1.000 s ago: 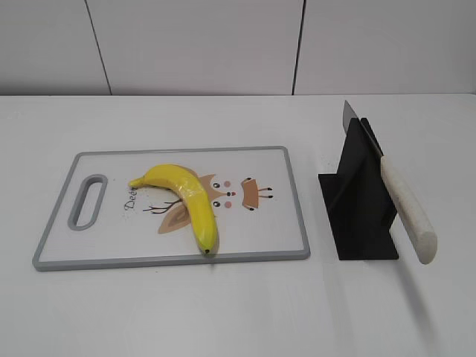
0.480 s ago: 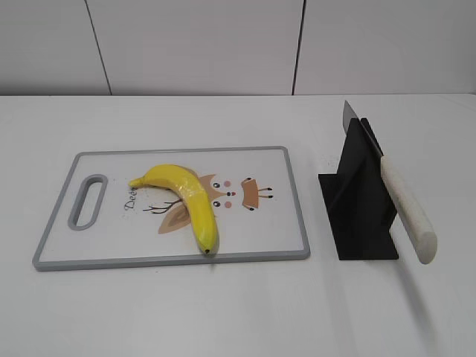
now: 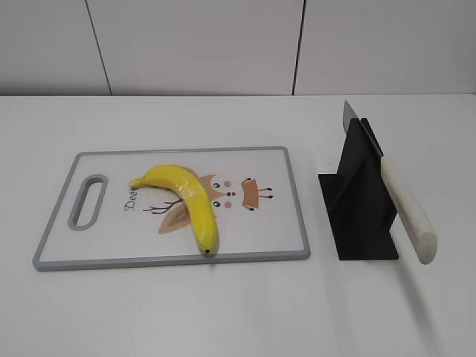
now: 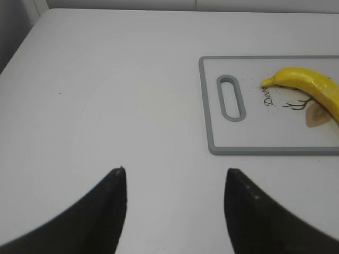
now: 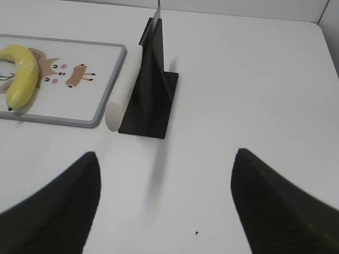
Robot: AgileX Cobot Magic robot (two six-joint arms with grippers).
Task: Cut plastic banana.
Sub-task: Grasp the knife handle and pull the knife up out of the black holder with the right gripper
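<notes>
Next, I move my right gripper to the middle of the white handle (image 3: 404, 201) (image 5: 125, 84) of the knife in the black stand and close it there.
The plastic banana (image 3: 187, 199) lies whole on a white cutting board (image 3: 282, 223) with a grey rim, stem to the left, dark tip near the board's front edge. It also shows in the left wrist view (image 4: 312, 87) and the right wrist view (image 5: 21, 76). A knife with a white handle (image 3: 407, 210) rests in a black stand (image 3: 361, 204), handle pointing at the front. My left gripper (image 4: 175, 172) is open and empty over bare table, left of the board. My right gripper (image 5: 165, 156) is open and empty, in front of the stand (image 5: 153, 100). Neither gripper shows in the exterior view.
The board has a handle slot (image 3: 88, 201) at its left end and a cartoon print under the banana. The white table (image 3: 223, 312) runs to a grey wall at the back. The table's left edge shows in the left wrist view (image 4: 16, 50).
</notes>
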